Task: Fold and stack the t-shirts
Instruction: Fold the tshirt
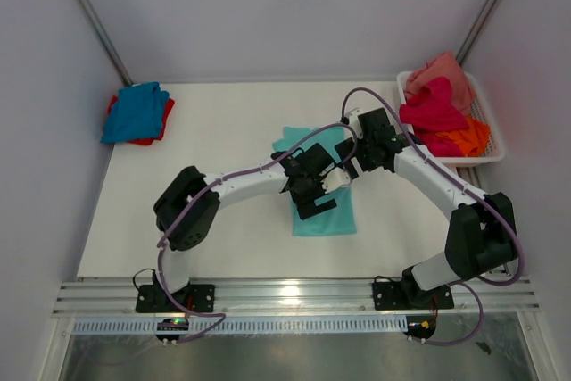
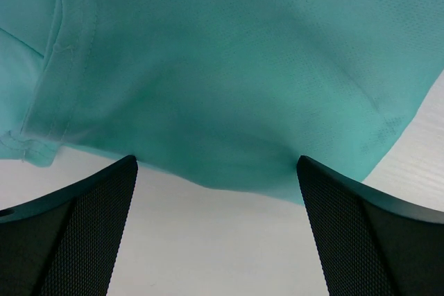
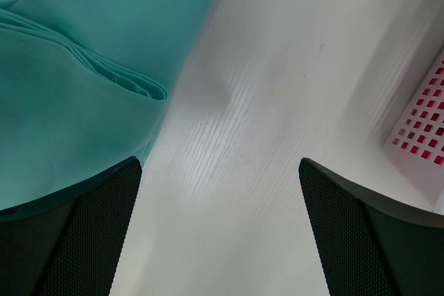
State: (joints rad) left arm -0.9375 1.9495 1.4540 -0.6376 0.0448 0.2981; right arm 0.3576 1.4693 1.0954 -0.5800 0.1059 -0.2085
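Note:
The middle of the mint-teal t-shirt's near edge [image 1: 325, 235] [image 2: 430, 93], facing the metal rail, is the next place my left gripper will go to and close on.
A mint-teal t-shirt [image 1: 326, 216] lies folded into a narrow strip in the middle of the table. Both arms meet over its far half. My left gripper [image 1: 314, 201] hovers low, and in its wrist view the left gripper [image 2: 216, 166] stands open over bare table, the teal t-shirt [image 2: 229, 67] just ahead of its fingertips. My right gripper [image 1: 350, 167] is at the shirt's right edge. In the right wrist view the right gripper [image 3: 220, 164] is open and empty, with the layered teal t-shirt [image 3: 76, 81] by its left finger [image 3: 76, 233]. A blue t-shirt [image 1: 136, 110] lies on a red one [image 1: 164, 120] at the back left.
A white mesh basket [image 1: 489, 151] at the back right holds salmon pink [image 1: 442, 73], magenta [image 1: 433, 113] and orange [image 1: 468, 138] shirts; a basket corner [image 3: 423, 119] shows in the right wrist view. White walls enclose the table on three sides.

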